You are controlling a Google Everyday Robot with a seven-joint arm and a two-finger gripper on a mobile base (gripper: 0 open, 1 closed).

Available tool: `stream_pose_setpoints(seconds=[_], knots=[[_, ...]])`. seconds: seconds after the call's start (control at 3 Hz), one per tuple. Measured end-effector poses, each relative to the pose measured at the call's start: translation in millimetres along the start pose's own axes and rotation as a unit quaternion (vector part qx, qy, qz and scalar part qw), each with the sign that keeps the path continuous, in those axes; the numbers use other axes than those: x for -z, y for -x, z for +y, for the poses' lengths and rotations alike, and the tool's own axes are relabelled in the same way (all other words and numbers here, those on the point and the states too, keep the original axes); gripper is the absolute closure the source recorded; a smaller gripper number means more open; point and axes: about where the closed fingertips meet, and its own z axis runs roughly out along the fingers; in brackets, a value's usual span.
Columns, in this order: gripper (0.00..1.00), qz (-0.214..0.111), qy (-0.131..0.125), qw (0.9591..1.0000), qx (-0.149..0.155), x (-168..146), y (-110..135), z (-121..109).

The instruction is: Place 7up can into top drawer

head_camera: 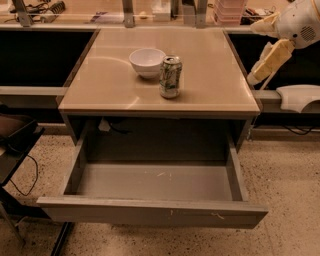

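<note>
The lower half of the 7up can [171, 82] beside the white bowl is the next spot my gripper should go to and close on, leaving the can's top free.
The 7up can [170, 76] stands upright on the tan tabletop [110, 85], just right of and in front of a white bowl [146, 61]. The top drawer [155, 182] is pulled wide open below the tabletop, and its flat grey bottom is bare. My gripper [256, 54] hangs in the air beyond the table's right edge, to the right of the can and apart from it. Its yellowish fingers [270, 61] are spread and hold nothing.
A long counter with clutter [150, 10] runs behind the table. A white object [297, 97] lies on a ledge at the right, under my arm. A dark stand with cables [15, 145] sits at the left on the speckled floor.
</note>
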Motion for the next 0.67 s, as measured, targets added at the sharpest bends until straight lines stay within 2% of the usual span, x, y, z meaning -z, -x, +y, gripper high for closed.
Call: stream_pose_setpoints(seconds=[0.33, 0.67], knots=[[0.00, -0.058, 0.032, 0.9978, -0.001, -19, 12, 6], [0.00, -0.169, 0.082, 0.9823, 0.010, -49, 60, 16]])
